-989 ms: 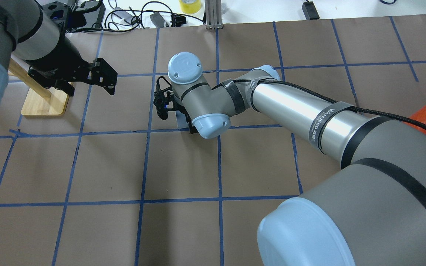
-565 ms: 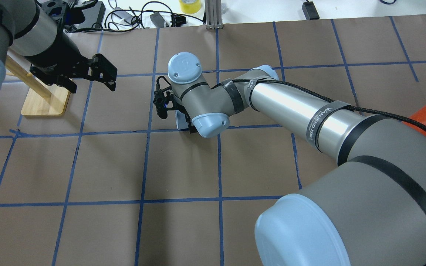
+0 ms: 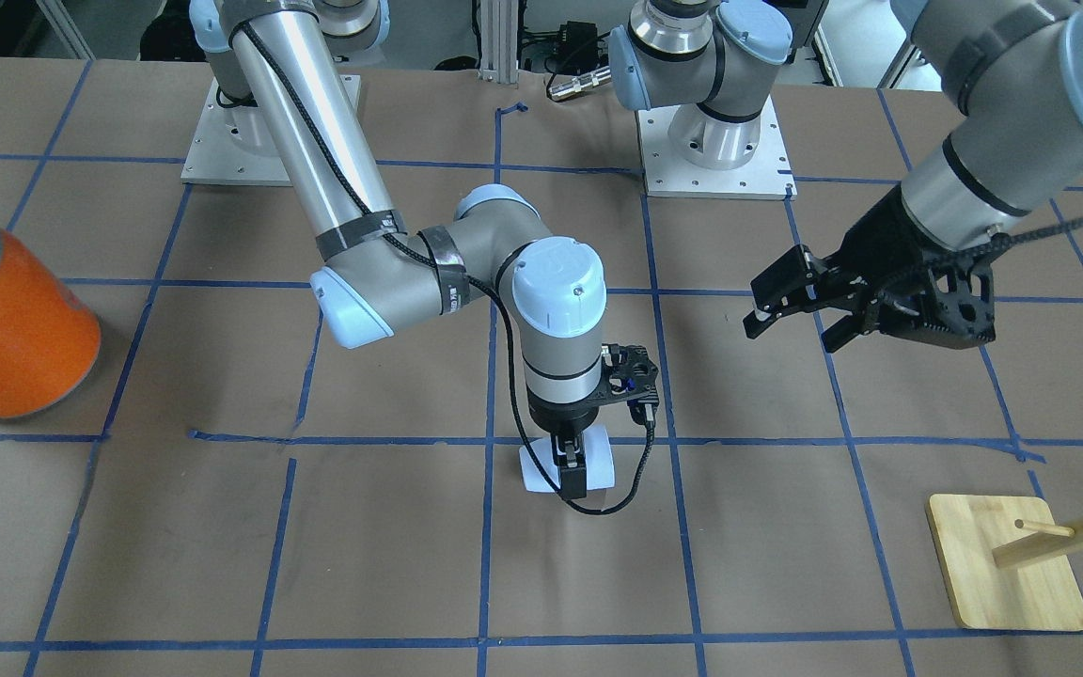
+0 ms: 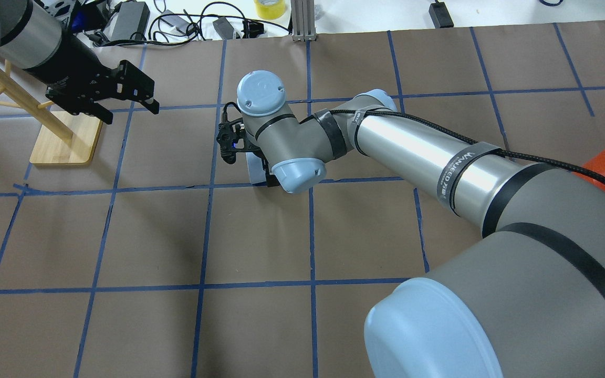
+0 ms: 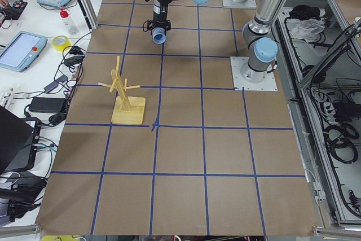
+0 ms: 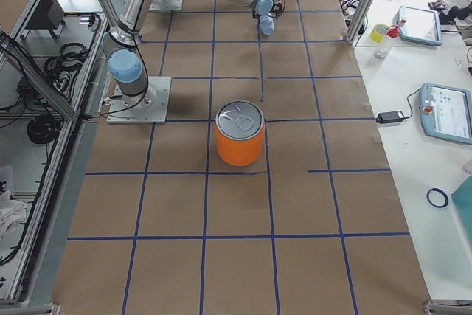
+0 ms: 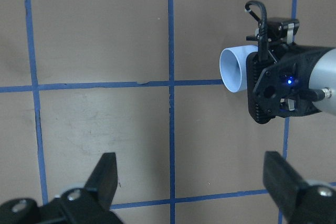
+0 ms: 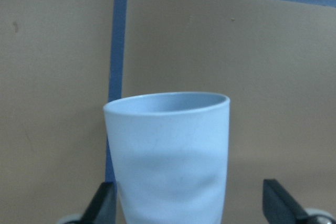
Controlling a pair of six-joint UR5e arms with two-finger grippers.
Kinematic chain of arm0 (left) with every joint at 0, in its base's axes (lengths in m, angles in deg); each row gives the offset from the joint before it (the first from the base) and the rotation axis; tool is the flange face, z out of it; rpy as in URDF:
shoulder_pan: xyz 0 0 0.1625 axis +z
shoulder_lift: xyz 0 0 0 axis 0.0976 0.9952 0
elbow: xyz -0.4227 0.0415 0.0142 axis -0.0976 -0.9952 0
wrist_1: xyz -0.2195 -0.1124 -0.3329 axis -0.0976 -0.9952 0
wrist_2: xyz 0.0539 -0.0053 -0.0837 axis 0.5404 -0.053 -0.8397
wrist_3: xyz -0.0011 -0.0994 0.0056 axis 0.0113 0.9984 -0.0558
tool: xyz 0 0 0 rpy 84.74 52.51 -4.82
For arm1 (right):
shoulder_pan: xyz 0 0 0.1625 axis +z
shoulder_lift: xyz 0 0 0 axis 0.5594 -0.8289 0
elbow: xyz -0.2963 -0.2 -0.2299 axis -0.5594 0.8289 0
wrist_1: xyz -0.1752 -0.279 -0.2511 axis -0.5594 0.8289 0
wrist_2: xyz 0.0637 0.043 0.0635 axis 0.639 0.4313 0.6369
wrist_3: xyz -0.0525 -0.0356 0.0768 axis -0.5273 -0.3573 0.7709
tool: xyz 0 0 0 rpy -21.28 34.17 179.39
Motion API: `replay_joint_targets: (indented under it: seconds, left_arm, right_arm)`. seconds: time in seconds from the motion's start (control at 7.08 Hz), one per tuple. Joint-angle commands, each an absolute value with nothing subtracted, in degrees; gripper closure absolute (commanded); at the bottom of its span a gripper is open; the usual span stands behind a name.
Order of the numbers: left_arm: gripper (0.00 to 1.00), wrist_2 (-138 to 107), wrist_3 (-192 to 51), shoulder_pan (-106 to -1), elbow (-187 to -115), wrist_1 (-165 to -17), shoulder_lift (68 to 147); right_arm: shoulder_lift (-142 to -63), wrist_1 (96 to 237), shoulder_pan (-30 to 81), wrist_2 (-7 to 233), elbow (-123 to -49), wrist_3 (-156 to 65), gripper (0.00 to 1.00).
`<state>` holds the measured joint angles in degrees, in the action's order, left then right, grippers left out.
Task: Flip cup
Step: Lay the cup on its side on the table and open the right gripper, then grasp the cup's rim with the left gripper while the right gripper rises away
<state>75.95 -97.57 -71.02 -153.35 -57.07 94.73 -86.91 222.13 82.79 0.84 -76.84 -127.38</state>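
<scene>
Next, I move my left gripper to the lying cup's upper rim (image 3: 604, 429) (image 7: 242, 70), on the end that faces the wooden peg stand, and close it there.
The pale bluish-white cup (image 3: 537, 467) lies on its side near the middle of the table, mouth toward my left side. It also shows in the overhead view (image 4: 255, 169), the left wrist view (image 7: 233, 69) and the right wrist view (image 8: 168, 150). My right gripper (image 3: 570, 467) points straight down over it, jaws wide, one finger on each side of the cup (image 8: 189, 203). I cannot tell whether the cup rests on the paper or is just off it. My left gripper (image 4: 139, 100) hangs open and empty well off to the side, also seen from across the table (image 3: 786, 306).
A large orange canister (image 3: 10, 329) with a silver lid stands on my right side. A wooden peg stand (image 4: 63, 139) on a square base sits at my left, just behind the left gripper. Cables and a tape roll (image 4: 269, 8) lie beyond the table's far edge.
My left arm has drawn back to the left and farther away, over the wooden stand. The right wrist has shifted very slightly; the cup stays in the same spot.
</scene>
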Motion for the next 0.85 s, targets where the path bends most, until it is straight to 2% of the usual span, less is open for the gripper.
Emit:
replay_joint_targets:
  seconds: [0.0, 0.14, 0.42, 0.71]
  left_arm:
    - [0.0, 69.4, -105.5, -68.8, -154.6, -57.3, 101.4]
    - [0.0, 60.6, -107.1, -68.8, -156.5, -56.8, 103.9]
    - [0.07, 52.8, -110.7, -68.8, -162.2, -54.1, 108.7]
    - [0.07, 46.1, -110.9, -69.2, -163.1, -50.9, 113.0]
  right_arm:
    - [-95.2, 211.7, 78.0, 0.5, -77.0, -113.8, 0.0]
    - [-97.2, 205.4, 72.7, 0.5, -77.6, -105.0, 0.0]
    - [-103.0, 193.5, 61.1, 1.2, -77.3, -96.2, 0.0]
    - [-110.3, 187.5, 54.6, 1.2, -77.5, -83.7, 0.0]
